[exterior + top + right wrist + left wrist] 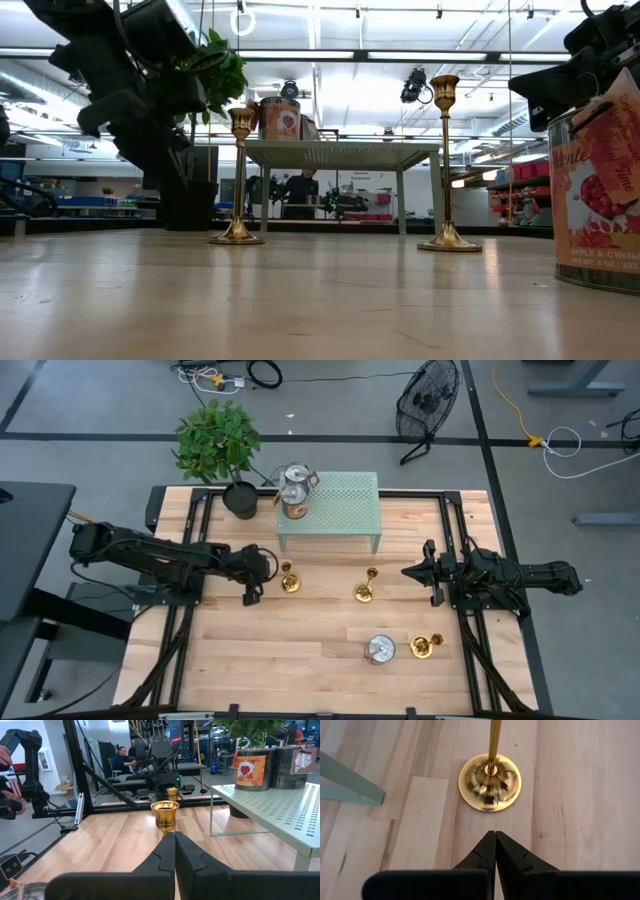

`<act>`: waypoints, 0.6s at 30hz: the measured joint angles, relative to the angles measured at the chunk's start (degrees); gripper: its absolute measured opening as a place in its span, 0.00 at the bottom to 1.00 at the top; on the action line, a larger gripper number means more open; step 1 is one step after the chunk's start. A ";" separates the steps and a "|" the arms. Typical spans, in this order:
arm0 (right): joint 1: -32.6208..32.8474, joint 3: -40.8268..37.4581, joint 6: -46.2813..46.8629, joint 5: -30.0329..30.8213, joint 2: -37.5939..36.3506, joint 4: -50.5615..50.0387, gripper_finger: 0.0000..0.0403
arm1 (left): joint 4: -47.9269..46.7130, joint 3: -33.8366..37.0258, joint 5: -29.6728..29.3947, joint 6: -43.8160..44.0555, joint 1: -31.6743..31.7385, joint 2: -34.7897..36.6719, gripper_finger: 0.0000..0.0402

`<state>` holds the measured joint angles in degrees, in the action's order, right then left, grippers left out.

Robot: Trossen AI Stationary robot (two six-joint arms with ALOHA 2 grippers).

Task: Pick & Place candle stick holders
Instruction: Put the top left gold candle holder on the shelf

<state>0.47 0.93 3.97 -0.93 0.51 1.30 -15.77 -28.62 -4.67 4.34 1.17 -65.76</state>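
Note:
The left gripper is shut and points down at the candle stick holder's base, so it should tilt up, open and grab the stem (240, 160) under the holder's cup.
Three gold candle stick holders are on the wooden table. One (289, 581) stands upright on its round base just right of my left gripper (270, 568), which is shut and empty and points down at that base (490, 782). A second (366, 589) stands upright at mid-table. My right gripper (405, 572) is shut and empty to its right, level with its cup (165, 814). The third (425, 646) is near the front right. The low view shows the first two upright (240, 180) (446, 165).
A pale green perforated shelf (345, 510) stands at the back with two tins (294, 491) on its left end. A potted plant (222, 445) is behind it to the left. Another silver-lidded tin (379, 650) stands beside the third holder. People are in the room beyond.

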 joint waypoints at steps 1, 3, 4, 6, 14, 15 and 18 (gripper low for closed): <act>-0.02 0.00 0.01 0.02 0.00 0.00 0.01 | 0.45 0.31 0.00 0.00 0.00 0.00 0.04; -0.02 0.00 0.01 0.00 0.00 0.00 0.01 | 2.29 1.17 0.00 0.00 0.00 0.00 0.04; -0.02 0.00 0.01 0.02 0.00 0.00 0.01 | 3.32 1.57 0.00 0.00 0.00 0.00 0.04; -0.02 0.02 0.01 0.02 0.00 -0.01 0.01 | 6.29 2.50 0.00 0.00 0.00 0.00 0.04; 0.00 0.00 0.00 0.02 0.00 -0.01 0.01 | 11.14 3.25 -0.19 -1.72 0.00 0.00 0.17; -0.02 0.00 -0.01 0.02 0.00 -0.02 0.01 | 11.58 3.25 -0.17 -2.00 0.00 0.00 0.19; -0.02 0.00 0.00 0.02 0.00 -0.02 0.01 | 12.39 3.25 -0.20 -2.41 0.00 0.00 0.28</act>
<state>0.45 0.93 3.97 -0.91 0.51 1.28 -3.38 -25.36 -4.86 1.92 1.17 -65.76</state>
